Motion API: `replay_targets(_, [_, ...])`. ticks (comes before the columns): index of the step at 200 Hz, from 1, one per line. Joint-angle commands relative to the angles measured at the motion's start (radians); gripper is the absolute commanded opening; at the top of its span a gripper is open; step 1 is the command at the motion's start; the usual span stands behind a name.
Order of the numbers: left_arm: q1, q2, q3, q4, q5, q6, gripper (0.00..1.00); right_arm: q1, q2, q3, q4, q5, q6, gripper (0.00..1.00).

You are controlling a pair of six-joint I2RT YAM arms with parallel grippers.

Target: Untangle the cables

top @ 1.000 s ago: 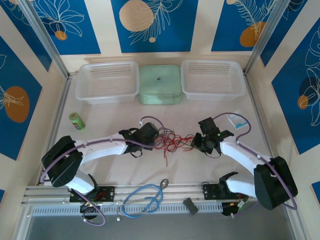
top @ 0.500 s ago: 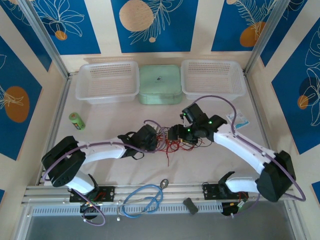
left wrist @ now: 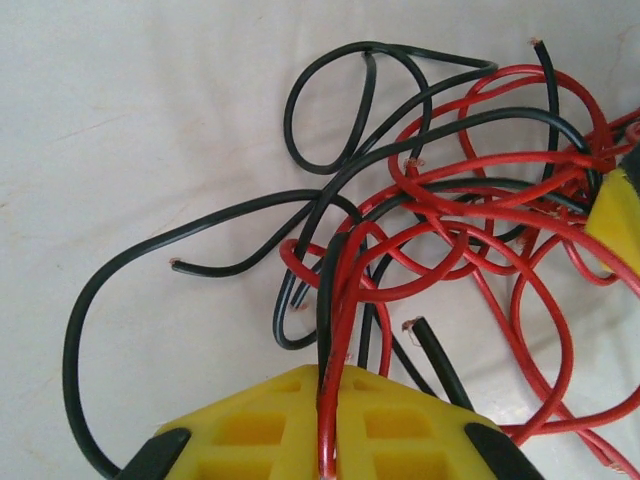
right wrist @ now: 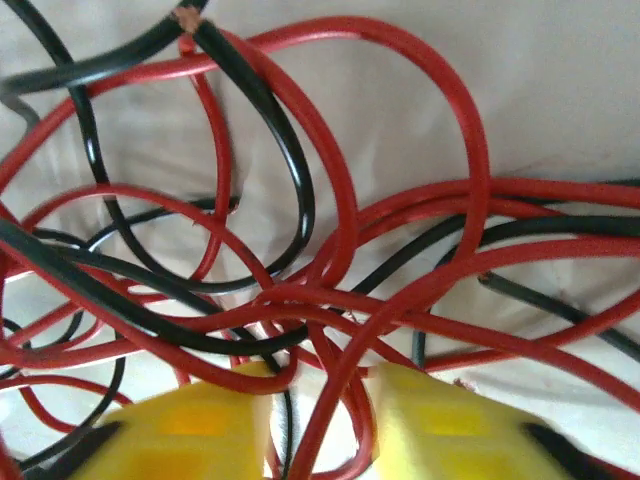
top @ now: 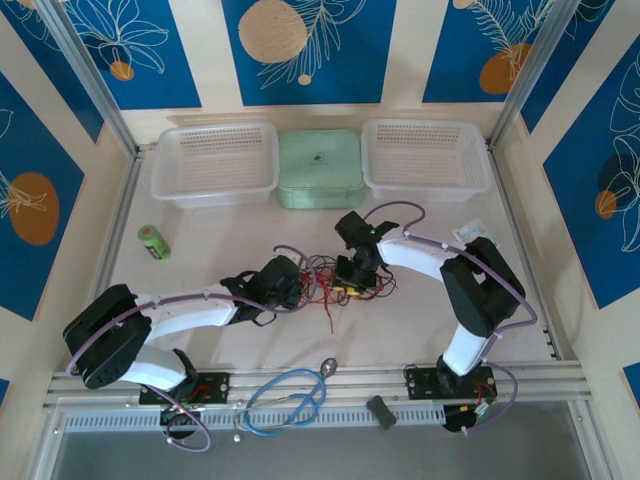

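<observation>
The robot's right gripper is among crossing red cables, so it should open, back away and grip the outer loops at the tangle's edge (top: 391, 284), across from the left gripper.
The cables (top: 325, 283), thin red and black wires, lie in one tangle at the middle of the table. My left gripper (top: 297, 284) is at the tangle's left edge. In the left wrist view its yellow fingers (left wrist: 250, 425) are shut on a red and a black strand, and the rest of the cables (left wrist: 450, 215) spread out ahead. My right gripper (top: 352, 279) sits on the right side of the tangle, pointing down into it. In the right wrist view its jaws stand apart around the tangle's middle (right wrist: 320, 385), with several red cables (right wrist: 480, 190) running loosely through the gap.
Two white baskets (top: 213, 160) (top: 425, 155) and a green lidded box (top: 320, 170) line the back. A green can (top: 153, 242) lies at the left, a small packet (top: 470, 235) at the right. A light-blue looped cable (top: 290, 395), a spoon (top: 328, 367) and a grey block (top: 381, 410) lie near the front rail.
My right arm has swung left from the table's right side onto the tangle, its jaws now around red strands. The left gripper kept its grip and drew slightly back.
</observation>
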Motion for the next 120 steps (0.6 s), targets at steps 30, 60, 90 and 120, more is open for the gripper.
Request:
replay_targets(30, [0.072,-0.045,-0.035,-0.074,-0.077,-0.046,0.11,-0.059,-0.126,-0.12,-0.028,0.111,-0.058,0.04])
replay_targets(60, [0.096,-0.087,-0.067,-0.057,-0.069,-0.051,0.13,-0.116,-0.209,-0.197,0.009,0.077,-0.121,0.03])
replay_targets(90, [0.101,-0.098,-0.083,-0.039,-0.05,-0.046,0.16,-0.141,-0.238,-0.243,0.071,0.003,-0.184,0.06])
replay_targets(120, [0.102,-0.103,-0.089,-0.034,-0.038,-0.046,0.22,-0.144,-0.253,-0.266,0.102,-0.041,-0.229,0.17])
